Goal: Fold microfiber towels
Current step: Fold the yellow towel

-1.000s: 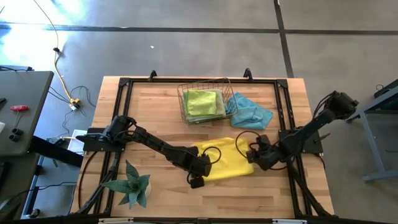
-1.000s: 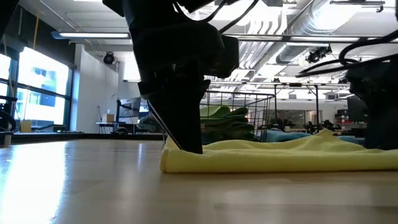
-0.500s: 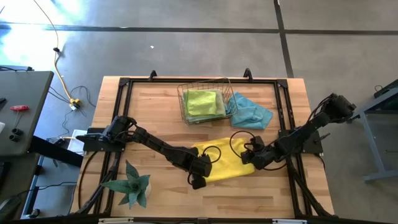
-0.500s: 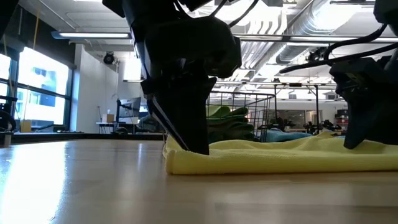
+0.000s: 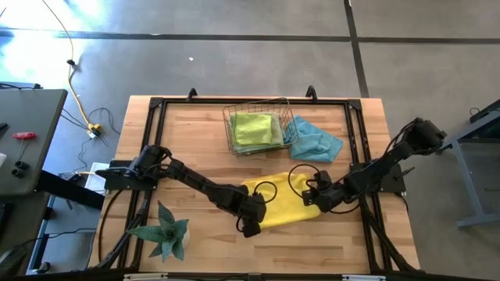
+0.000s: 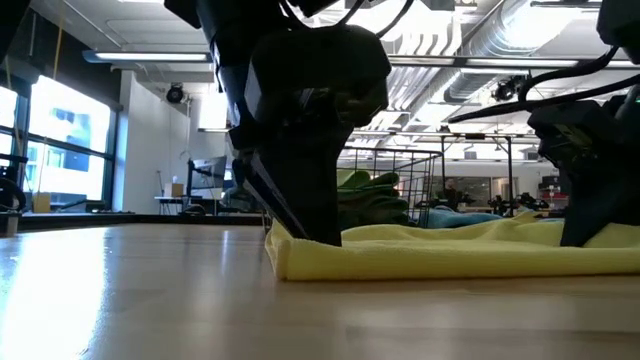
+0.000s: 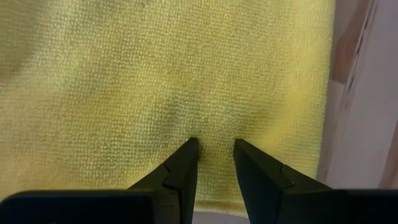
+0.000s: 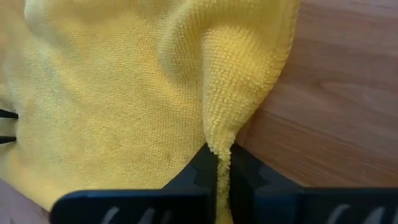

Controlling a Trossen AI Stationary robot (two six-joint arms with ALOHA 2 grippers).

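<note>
Next, my right gripper releases the pinched edge of the yellow towel on the towel's opposite end (image 5: 261, 211), close to my left gripper.
A bright yellow towel (image 5: 285, 199) lies flattened on the wooden table, roughly in the middle. My left gripper (image 5: 250, 225) stands on its near left corner, fingers a little apart (image 7: 214, 144). My right gripper (image 5: 314, 197) is at the towel's right edge, shut on a ridge of cloth (image 8: 217, 155). In the low view the left gripper (image 6: 315, 235) stands on the towel's left end and the right gripper (image 6: 575, 235) on its right end. Lime green towels lie in a wire basket (image 5: 256, 129). A light blue towel (image 5: 315, 139) lies crumpled beside it. My left gripper rests both fingertips (image 7: 189, 149) on the yellow towel's upper face near its near left corner (image 7: 214, 127), with a small gap between them. The fingers come steeply from above. The towel lies flat on the table under them. My right gripper pinches a raised ridge of cloth at the yellow towel's right edge (image 8: 221, 130) between its two fingers. The fingers slant down from the table's right side. The ridge stands up at the fingers; the rest of the towel lies on the table.
A spiky green plant (image 5: 164, 234) stands at the near left of the table. A black frame (image 5: 156, 105) runs around the tabletop's edge. Bare wood (image 5: 195, 133) shows left of the basket and along the near edge.
My right gripper has gone toward the table's left and slightly down, onto the yellow towel's right edge. My left gripper has stayed on the towel's near left corner and rolled a little about its own axis.
</note>
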